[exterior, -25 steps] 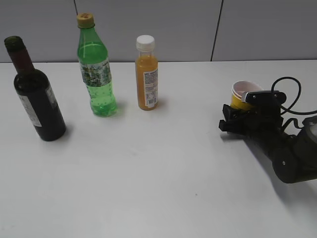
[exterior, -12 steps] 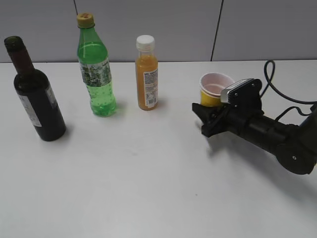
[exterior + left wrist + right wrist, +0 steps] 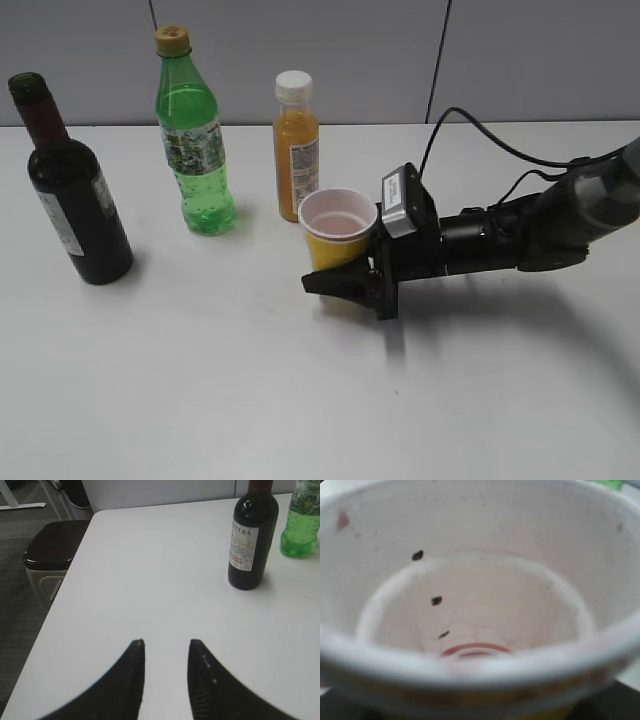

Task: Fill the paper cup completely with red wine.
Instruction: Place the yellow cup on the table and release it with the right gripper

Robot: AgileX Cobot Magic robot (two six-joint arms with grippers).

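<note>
Next, I set the yellow paper cup on bare table (image 3: 292,322) with my right gripper, well in front of the orange juice bottle.
The yellow paper cup (image 3: 338,232) is upright in my right gripper (image 3: 342,282), which is shut on its lower wall, low over the table's middle, in front of the orange juice bottle. In the right wrist view the cup's white inside (image 3: 475,600) fills the frame, with a few dark specks and a thin red trace at the bottom. The dark red wine bottle (image 3: 70,195) stands at the far left, and it also shows in the left wrist view (image 3: 250,545). My left gripper (image 3: 167,642) is open and empty over bare table, short of the wine bottle.
A green soda bottle (image 3: 193,140) and an orange juice bottle (image 3: 296,150) stand at the back of the white table (image 3: 250,380). The right arm's cable (image 3: 470,125) arcs above it. A dark bin (image 3: 50,555) stands on the floor beyond the table's left edge.
My right gripper has carried the cup from the far right of the table leftward to the middle, in front of the orange juice bottle. The bottles have not moved.
</note>
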